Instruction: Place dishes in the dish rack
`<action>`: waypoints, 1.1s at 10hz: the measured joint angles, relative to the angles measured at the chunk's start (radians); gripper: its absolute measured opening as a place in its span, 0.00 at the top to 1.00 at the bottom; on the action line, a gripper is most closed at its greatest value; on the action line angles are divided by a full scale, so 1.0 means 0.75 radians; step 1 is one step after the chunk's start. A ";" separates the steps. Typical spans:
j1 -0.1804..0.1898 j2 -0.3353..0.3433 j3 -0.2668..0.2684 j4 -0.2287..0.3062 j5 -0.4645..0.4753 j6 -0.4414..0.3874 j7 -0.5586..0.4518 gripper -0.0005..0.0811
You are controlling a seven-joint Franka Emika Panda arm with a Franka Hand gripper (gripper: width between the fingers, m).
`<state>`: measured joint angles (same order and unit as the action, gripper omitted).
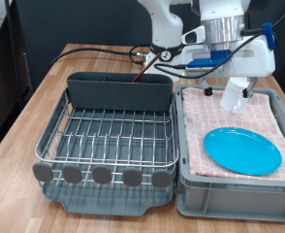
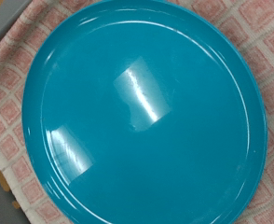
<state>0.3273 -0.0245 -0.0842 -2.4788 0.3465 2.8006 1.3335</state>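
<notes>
I will next close on the light-blue plate's near rim (image 1: pixel 216 134), on the side toward the dish rack.
The round light-blue plate (image 1: pixel 241 150) lies flat on the pink checked cloth in the grey bin (image 1: pixel 230 190) at the exterior view's right. It fills the wrist view (image 2: pixel 142 112). My gripper (image 1: pixel 234 103) hangs above the bin's far part, a little above and beyond the plate, not touching it. Its fingers do not show in the wrist view. The dish rack (image 1: pixel 55 126) stands at the exterior view's left, with its wire grid bare, its tall grey cutlery box (image 1: pixel 118 92) at the far side and round grey tabs (image 1: pixel 102 176) along the near edge. The mug is in the bin's far part, and the wooden spoon is in the cutlery box.
The rack and bin stand side by side on a wooden table (image 1: pixel 26 107). Black cables (image 1: pixel 104 53) lie on the table behind the rack. The robot's base (image 1: pixel 167 34) stands at the back. Pink checked cloth (image 2: pixel 8 140) shows around the plate.
</notes>
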 joint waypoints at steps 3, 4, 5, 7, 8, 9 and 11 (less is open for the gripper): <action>0.006 0.000 0.008 -0.043 0.280 0.031 -0.280 0.01; 0.006 0.001 0.013 -0.065 0.351 0.057 -0.347 0.01; 0.008 0.003 0.020 -0.083 0.454 0.077 -0.440 0.01; 0.009 0.023 0.034 -0.094 0.693 0.107 -0.676 0.01; 0.008 0.039 0.041 -0.094 0.800 0.115 -0.782 0.01; 0.008 0.057 0.048 -0.089 0.904 0.121 -0.882 0.01; 0.008 0.097 0.061 -0.072 1.074 0.133 -1.047 0.01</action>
<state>0.3336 0.0481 -0.0382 -2.5327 1.1519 2.9000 0.5484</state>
